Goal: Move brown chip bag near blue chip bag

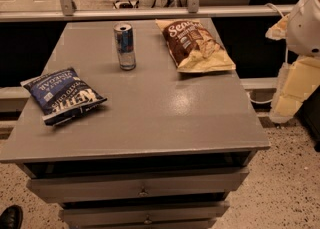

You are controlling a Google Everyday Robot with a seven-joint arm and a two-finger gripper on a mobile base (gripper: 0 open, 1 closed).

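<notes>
The robot's gripper should next move to the brown chip bag's near half [206, 54] and close there, just behind the bag's tan near edge.
The brown chip bag [194, 44] lies flat at the far right of the grey table top [150, 108]; it has a dark brown centre, tan edges and white script lettering. The blue chip bag [62, 94] is smaller and navy with white block lettering, and lies at the table's left edge, nearer the front. The two bags are far apart. My arm's white joint [306, 23] shows at the right edge of the view. My gripper [292, 93] hangs below it as pale yellowish parts, beside the table and well clear of both bags. It holds nothing that I can see.
An upright silver and blue drink can [125, 46] stands between the bags, toward the back. The table is a drawer cabinet with drawers [142, 185] at the front. A rail [150, 13] runs behind it. A black shoe [10, 218] shows at the bottom left.
</notes>
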